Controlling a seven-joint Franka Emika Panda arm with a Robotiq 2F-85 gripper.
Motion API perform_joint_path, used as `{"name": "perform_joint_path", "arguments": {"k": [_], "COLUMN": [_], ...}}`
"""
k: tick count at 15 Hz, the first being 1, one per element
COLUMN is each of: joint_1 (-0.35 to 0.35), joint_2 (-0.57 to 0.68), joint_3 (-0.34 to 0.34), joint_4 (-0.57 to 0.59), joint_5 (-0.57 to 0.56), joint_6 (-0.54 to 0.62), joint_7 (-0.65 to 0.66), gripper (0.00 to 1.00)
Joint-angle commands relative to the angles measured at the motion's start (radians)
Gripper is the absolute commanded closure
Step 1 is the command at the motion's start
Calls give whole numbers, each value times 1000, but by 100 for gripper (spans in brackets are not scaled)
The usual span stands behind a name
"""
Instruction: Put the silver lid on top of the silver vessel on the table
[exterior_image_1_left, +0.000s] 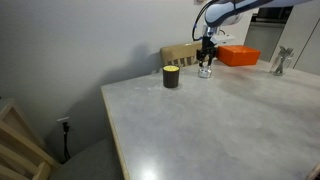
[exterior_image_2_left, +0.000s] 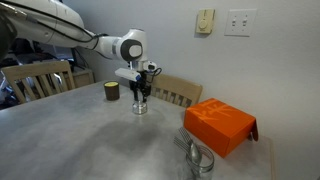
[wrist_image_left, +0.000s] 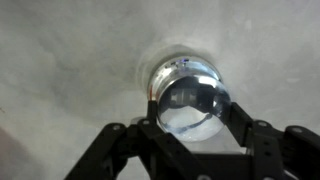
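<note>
Next, I set the silver lid down on the rim of the silver vessel (exterior_image_1_left: 201, 69) (wrist_image_left: 184, 84), close to the black cup, and let go of it there with my gripper. The lid will then be held by the vessel's rim.
The silver vessel (exterior_image_1_left: 205, 72) (exterior_image_2_left: 139, 106) stands on the table (exterior_image_1_left: 230, 125) (exterior_image_2_left: 80, 140) near its far edge. My gripper (exterior_image_1_left: 206, 60) (exterior_image_2_left: 140, 90) is directly above it, pointing down. In the wrist view my gripper (wrist_image_left: 192, 122) is shut on the silver lid (wrist_image_left: 190, 105), a shiny round disc held between the two fingers. The vessel's rim (wrist_image_left: 178, 68) shows just beyond and under the lid. I cannot tell whether the lid touches the rim.
A black cup with a yellowish rim (exterior_image_1_left: 171, 77) (exterior_image_2_left: 112, 91) stands beside the vessel. An orange box (exterior_image_1_left: 238, 56) (exterior_image_2_left: 220, 125) and a shiny metal object (exterior_image_1_left: 281, 62) (exterior_image_2_left: 197, 155) sit further along. Wooden chairs (exterior_image_1_left: 180, 52) (exterior_image_2_left: 178, 92) stand behind the table.
</note>
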Motion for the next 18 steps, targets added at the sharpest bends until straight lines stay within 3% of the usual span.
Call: {"name": "perform_joint_path", "arguments": {"k": [1,18], "joint_1": [-15,-3], "joint_2": [14,46], "joint_3": [3,44], "joint_4": [21,37], "joint_5": [4,12], "joint_6": [-7,-3], "joint_7": [-15,-21], "gripper": [56,56]}}
